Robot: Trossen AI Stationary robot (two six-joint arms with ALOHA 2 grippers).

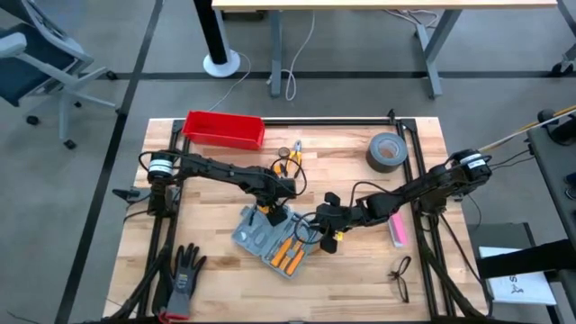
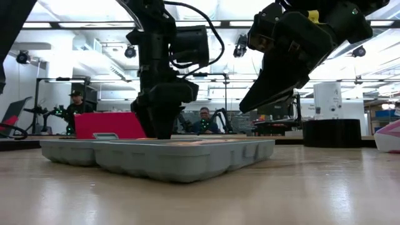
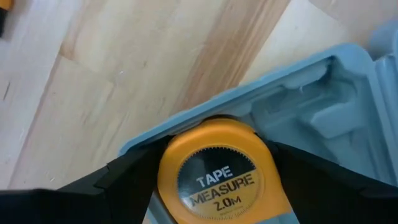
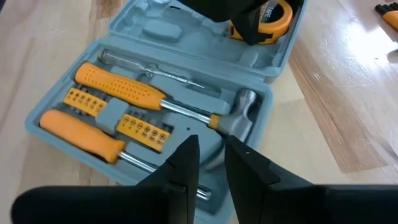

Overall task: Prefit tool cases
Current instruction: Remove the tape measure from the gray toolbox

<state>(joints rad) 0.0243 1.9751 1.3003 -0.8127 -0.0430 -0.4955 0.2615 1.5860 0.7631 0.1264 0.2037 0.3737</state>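
Next, my left gripper opens, backs up and grips the tape measure squarely across its sides (image 3: 266, 163) before lifting it clear, because the tape measure lies crooked between its fingers.
The grey-blue tool case (image 1: 265, 241) lies open and flat on the wooden table, both halves resting on their backs (image 2: 156, 156). One half holds orange-handled screwdrivers (image 4: 118, 87), a bit strip and a hammer (image 4: 239, 115). A yellow tape measure (image 3: 214, 177) sits in a corner pocket of the other half (image 4: 273, 15). My left gripper (image 1: 270, 214) points straight down over it, open, one finger on each side. My right gripper (image 4: 211, 155) hovers slanting above the hammer head, clear of the case (image 2: 250, 103), its fingers a narrow gap apart with nothing between them. My left gripper comes at the tape measure from above, with a finger (image 3: 124, 180) close beside each of its rounded sides (image 3: 165, 180). I cannot tell whether the fingers touch it. The tape measure lies face up in the case's pocket.
A red bin (image 1: 223, 129) stands at the table's far left, with pliers (image 1: 290, 155) and a roll of grey tape (image 1: 387, 151) along the far side. A black glove (image 1: 184, 270) lies near left, a pink object (image 1: 397, 229) and glasses (image 1: 400, 277) at right. People sit beyond the table (image 2: 204, 119).
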